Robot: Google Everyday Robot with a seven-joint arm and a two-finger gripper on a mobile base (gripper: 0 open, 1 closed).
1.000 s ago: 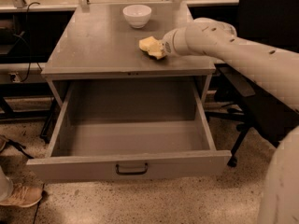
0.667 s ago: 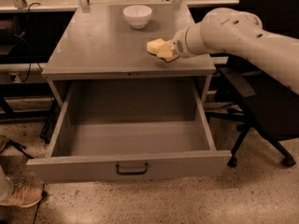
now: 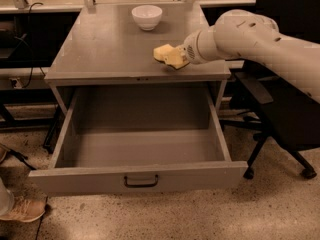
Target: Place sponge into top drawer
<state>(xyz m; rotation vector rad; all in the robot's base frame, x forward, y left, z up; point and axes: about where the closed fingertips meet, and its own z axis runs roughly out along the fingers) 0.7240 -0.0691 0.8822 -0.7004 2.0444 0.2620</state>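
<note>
I will release the pale yellow sponge, still over the cabinet top, near the middle of the top drawer's grey bottom (image 3: pixel 157 128).
The pale yellow sponge (image 3: pixel 166 54) is held at the end of my white arm, just above the right front part of the grey cabinet top (image 3: pixel 100 54). My gripper (image 3: pixel 179 58) is shut on the sponge, and its fingers are mostly hidden behind it. The top drawer (image 3: pixel 65 179) is pulled fully open below, with a dark bar handle (image 3: pixel 141 182) at the centre of its front panel. The inside of the drawer shows only bare grey metal. The sponge is behind the drawer's opening, still over the cabinet top.
A white bowl (image 3: pixel 147 16) stands at the back of the cabinet top. A black office chair (image 3: pixel 285 109) stands close on the right. A person's shoe (image 3: pixel 22 210) is on the floor at the lower left. Cables hang on the left.
The arm has drawn the sponge a little to the right and then toward the front edge of the cabinet top. The drawer and the bowl have not moved.
</note>
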